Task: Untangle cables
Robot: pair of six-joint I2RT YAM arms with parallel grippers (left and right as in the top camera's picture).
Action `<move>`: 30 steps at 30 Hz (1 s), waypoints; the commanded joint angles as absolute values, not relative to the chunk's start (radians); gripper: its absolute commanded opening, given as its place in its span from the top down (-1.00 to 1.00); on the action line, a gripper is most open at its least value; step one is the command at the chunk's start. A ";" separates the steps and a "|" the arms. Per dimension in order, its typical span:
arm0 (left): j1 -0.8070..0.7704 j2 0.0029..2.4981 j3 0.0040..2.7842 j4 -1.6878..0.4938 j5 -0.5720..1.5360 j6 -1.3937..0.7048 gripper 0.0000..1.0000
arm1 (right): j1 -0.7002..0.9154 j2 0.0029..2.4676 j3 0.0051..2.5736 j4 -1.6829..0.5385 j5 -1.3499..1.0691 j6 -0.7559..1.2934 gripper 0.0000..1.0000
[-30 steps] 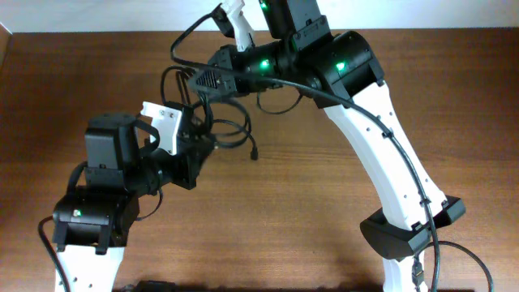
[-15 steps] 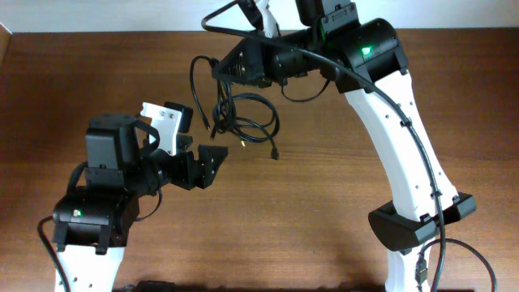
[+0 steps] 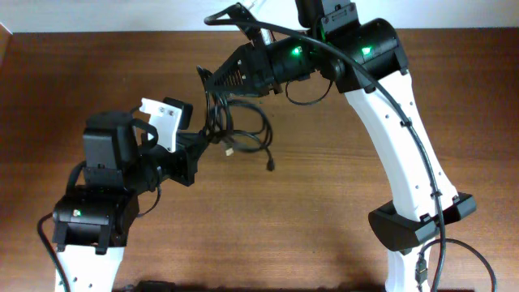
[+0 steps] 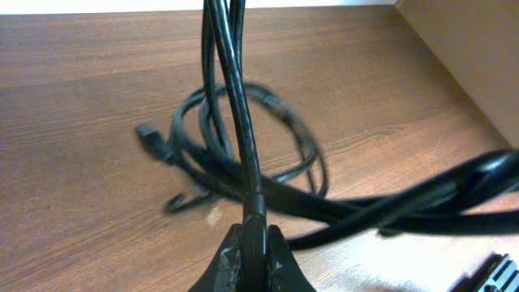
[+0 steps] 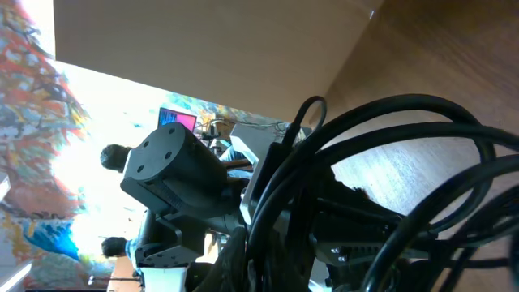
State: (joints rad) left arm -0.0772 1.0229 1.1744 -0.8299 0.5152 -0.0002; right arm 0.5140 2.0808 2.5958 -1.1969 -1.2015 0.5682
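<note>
I should open my left gripper, which pinches a strand of cable away from the bunched loops, and take the cable (image 4: 220, 166) beside the loops after my right gripper lifts them again.
A tangle of black cables (image 3: 240, 134) hangs between my two grippers over the wooden table (image 3: 324, 186). Loops and a loose plug (image 3: 270, 166) dangle below. My left gripper (image 3: 203, 144) is shut on one black strand; in the left wrist view its jaws (image 4: 254, 243) pinch the strand (image 4: 240, 122), with the coiled loops (image 4: 268, 146) hanging beyond, above the wood. My right gripper (image 3: 212, 81) is shut on the cable bundle from above; in the right wrist view several strands (image 5: 365, 162) run from its jaws (image 5: 251, 259).
The table's far edge meets a pale wall (image 3: 97, 15). A light board edge (image 4: 462, 49) shows at the right of the left wrist view. The right arm's base (image 3: 409, 227) stands at the front right, the left arm's base (image 3: 89, 219) at the front left.
My left gripper was open half a second ago and has closed on a strand. The right gripper lifted the bundle and shifted it right, then back toward the left gripper.
</note>
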 commanded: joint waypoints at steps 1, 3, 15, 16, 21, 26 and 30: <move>-0.078 1.021 1.179 -0.835 0.508 0.004 0.91 | 0.516 2.059 2.622 -1.192 -1.196 0.555 0.92; -0.078 1.021 1.179 -0.836 0.508 0.004 0.85 | 0.514 2.059 2.622 -1.192 -1.195 0.555 0.92; -0.077 0.780 1.266 -0.858 0.130 -0.015 0.66 | 0.468 2.060 2.622 -1.499 -0.723 0.299 0.84; -0.077 0.769 1.266 -0.866 0.130 -0.019 0.65 | 0.468 2.060 2.622 -1.512 -0.670 0.299 0.83; -0.078 0.767 1.266 -0.912 0.134 -0.087 0.14 | 0.471 2.060 2.600 -1.659 -0.476 0.253 0.10; -0.077 0.767 1.266 -0.937 0.197 -0.200 -0.50 | 0.541 2.065 2.434 -1.699 -0.473 -0.015 0.10; -0.078 0.768 1.266 -0.937 0.178 -0.338 -0.58 | 0.621 2.065 2.135 -1.640 -0.474 -0.263 0.10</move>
